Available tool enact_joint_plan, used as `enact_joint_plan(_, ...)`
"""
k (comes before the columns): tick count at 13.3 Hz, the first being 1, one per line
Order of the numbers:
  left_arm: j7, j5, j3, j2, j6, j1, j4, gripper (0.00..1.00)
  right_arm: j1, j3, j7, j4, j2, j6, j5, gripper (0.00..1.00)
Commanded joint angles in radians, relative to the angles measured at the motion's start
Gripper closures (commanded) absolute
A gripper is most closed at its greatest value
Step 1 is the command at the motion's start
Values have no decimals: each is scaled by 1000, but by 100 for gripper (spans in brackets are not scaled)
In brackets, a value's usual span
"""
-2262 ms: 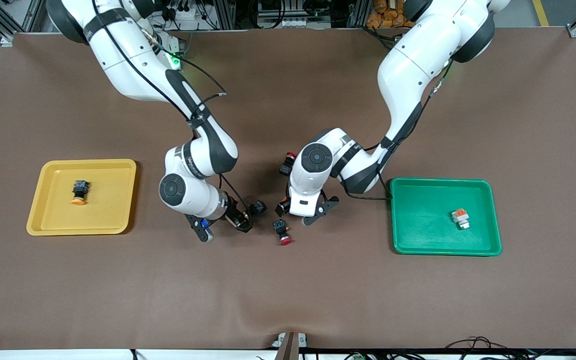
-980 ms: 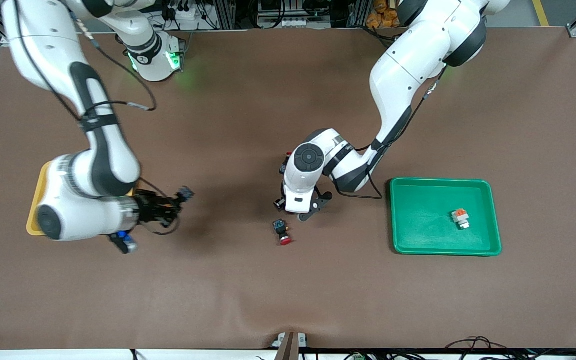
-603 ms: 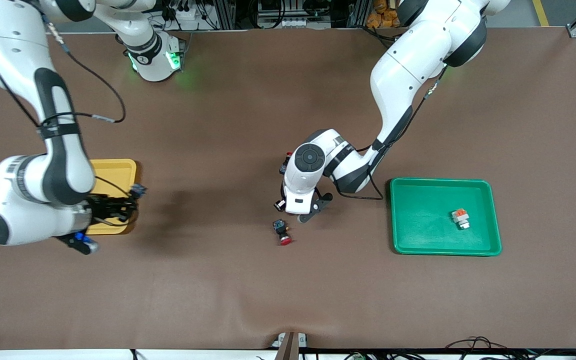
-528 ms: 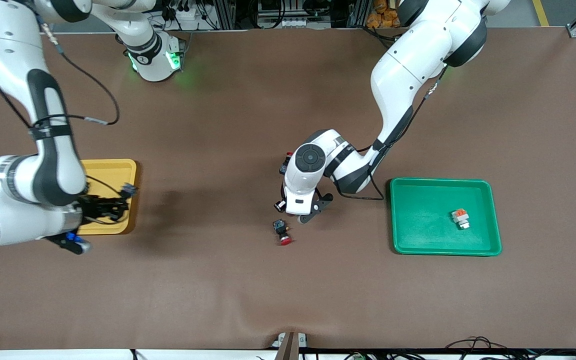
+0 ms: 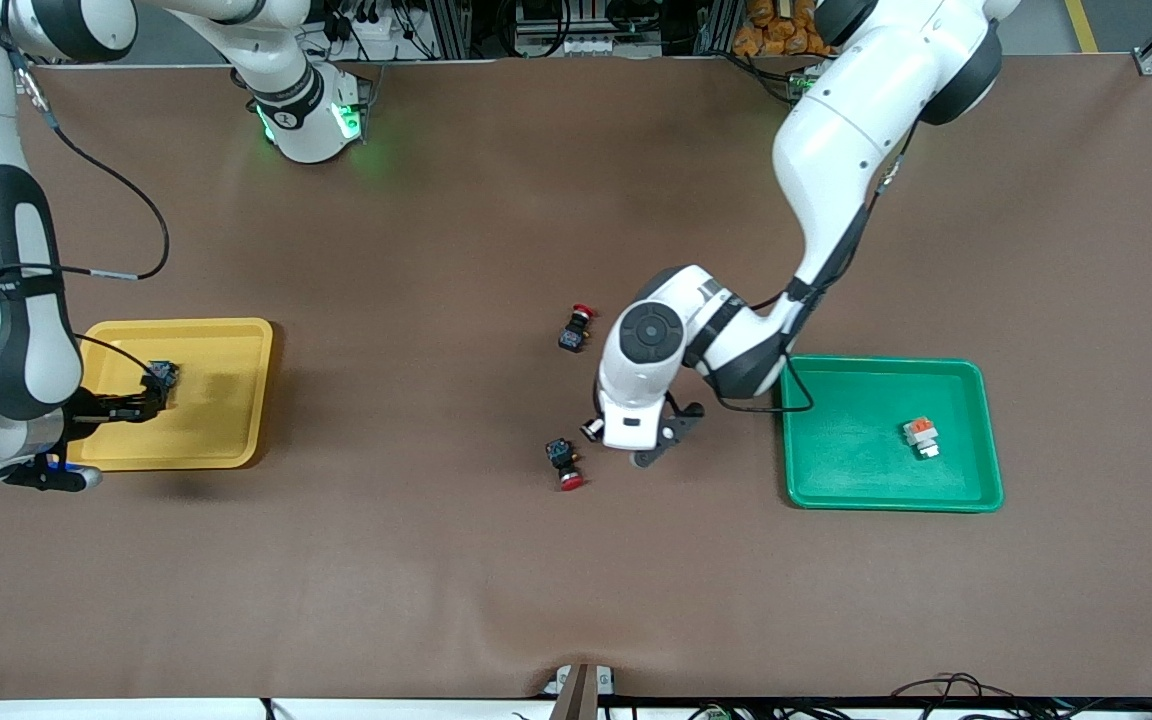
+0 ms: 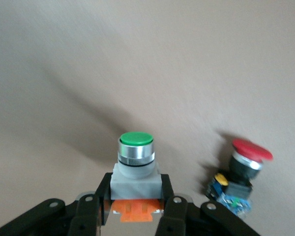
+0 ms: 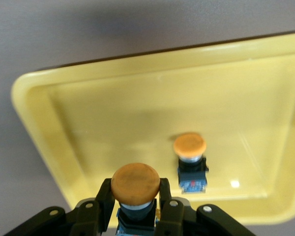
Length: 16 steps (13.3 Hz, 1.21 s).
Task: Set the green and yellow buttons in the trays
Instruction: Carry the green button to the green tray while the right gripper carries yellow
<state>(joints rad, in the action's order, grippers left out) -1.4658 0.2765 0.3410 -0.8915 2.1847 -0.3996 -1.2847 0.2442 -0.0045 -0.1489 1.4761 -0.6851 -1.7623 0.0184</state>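
Next, my left gripper releases the green-capped button near the middle of the green tray [image 5: 871,428], beside the button lying there.
My right gripper [image 5: 146,395] is over the yellow tray [image 5: 226,410], shut on a black-and-blue button with an orange-yellow cap [image 7: 135,184]. In the right wrist view the gripper [image 7: 135,199] holds it above the tray [image 7: 113,113], beside a second yellow-capped button [image 7: 191,164] lying in the tray. My left gripper [image 5: 604,432] is over the table's middle, shut on a white-bodied green-capped button [image 6: 136,164] in the left wrist view [image 6: 136,191]. Another green-type button [image 5: 921,437] lies in the green tray [image 5: 846,440].
A red-capped black switch [image 5: 566,465] lies on the brown table close to the left gripper, also in the left wrist view [image 6: 241,172]. A second red-capped switch [image 5: 576,328] lies farther from the front camera.
The right arm has carried the yellow-capped button from the table's middle to over the yellow tray. The left arm has shifted a little toward the green tray, holding the green button.
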Motion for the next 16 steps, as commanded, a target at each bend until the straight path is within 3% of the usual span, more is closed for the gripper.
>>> enact_joint_plan(1,63,20,1,71,-103,39,-19,100,-2,23,-4,81,9,-90,-17,100)
enact_joint_plan(3,160,14,9,124,-184,102,-53,100,-5,23,-4,87,-4,-106,-14,100)
enact_joint_plan(4,215,6,22,156,-216,145,-83,100,-5,23,-4,87,-11,-117,-11,86)
enact_joint_plan(5,266,4,39,187,-232,192,-119,100,-5,23,-3,87,-17,-127,-9,48)
enact_joint_plan(6,312,4,62,221,-235,247,-163,100,-5,24,2,87,-17,-128,-8,0)
enact_joint_plan(10,479,4,107,287,-235,415,-286,100,-42,44,9,49,-1,-102,5,0)
enact_joint_plan(12,513,4,107,292,-235,462,-314,100,-40,90,9,-17,21,-25,18,0)
enact_joint_plan(16,525,4,119,281,-229,559,-338,100,-43,133,-3,-49,208,105,17,0)
